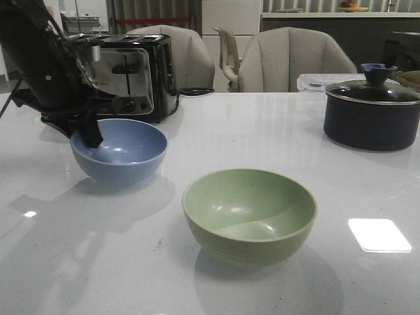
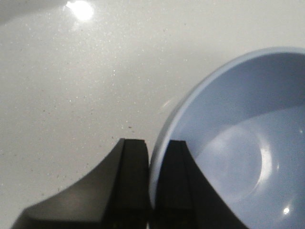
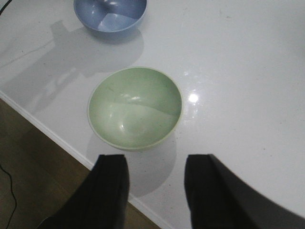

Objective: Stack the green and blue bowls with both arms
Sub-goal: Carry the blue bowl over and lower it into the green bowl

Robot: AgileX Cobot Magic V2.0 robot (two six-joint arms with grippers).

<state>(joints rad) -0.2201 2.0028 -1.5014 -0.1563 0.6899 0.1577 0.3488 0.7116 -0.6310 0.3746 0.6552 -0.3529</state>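
My left gripper needs to let go of the blue bowl inside the opening of the green bowl (image 1: 247, 190).
The blue bowl (image 1: 119, 152) stands upright at the left of the white table. My left gripper (image 1: 92, 134) is shut on the blue bowl's far-left rim (image 2: 164, 138), one finger inside and one outside. The green bowl (image 1: 249, 213) sits upright nearer the front, in the middle, apart from the blue one. In the right wrist view the green bowl (image 3: 135, 108) lies below and ahead of my right gripper (image 3: 156, 164), which hangs open above the table's front edge with nothing between its fingers. The blue bowl (image 3: 110, 14) shows farther off. The right arm is outside the front view.
A black-and-chrome toaster (image 1: 128, 75) stands behind the blue bowl. A dark navy lidded pot (image 1: 372, 111) sits at the back right. Chairs (image 1: 289, 59) line the far side. The table's front edge (image 3: 57, 139) drops to a brown floor.
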